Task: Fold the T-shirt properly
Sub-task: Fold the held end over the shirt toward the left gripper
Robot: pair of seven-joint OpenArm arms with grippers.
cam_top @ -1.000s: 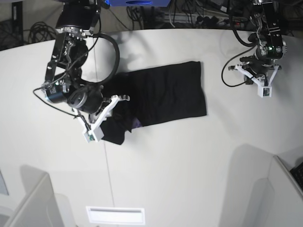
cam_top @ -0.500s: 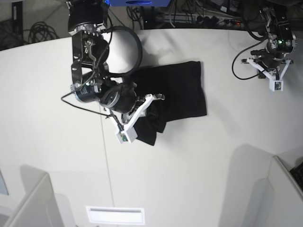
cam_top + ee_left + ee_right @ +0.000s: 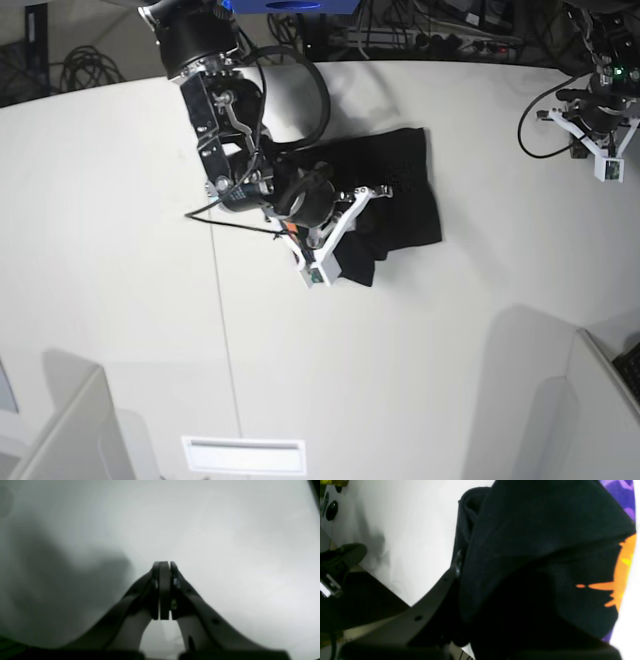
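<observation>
My right gripper is going to let go of the raised fold on the middle of the black T-shirt (image 3: 368, 222), close to the T-shirt's near edge.
The black T-shirt (image 3: 405, 185) lies bunched and partly folded at the middle of the white table (image 3: 120, 200). My right gripper (image 3: 345, 238) hovers over its left half, shut on a raised fold of the cloth. In the right wrist view the T-shirt (image 3: 532, 542) drapes over the gripper and hides the fingertips. An orange and purple print (image 3: 623, 567) shows on the underside at the right. My left gripper (image 3: 598, 135) is far off at the table's back right corner. Its jaws stand shut on nothing, left gripper (image 3: 163, 566) over bare table.
Cables and dark equipment (image 3: 420, 35) lie beyond the table's far edge. Grey partitions (image 3: 60, 430) stand at the near left, with another at the near right (image 3: 590, 400). A white slotted plate (image 3: 243, 455) sits at the front edge. A thin seam (image 3: 222, 340) crosses the tabletop.
My right arm has carried the shirt's left part to the right, over the rest of the cloth. My left arm has drifted right and back, toward the table's corner.
</observation>
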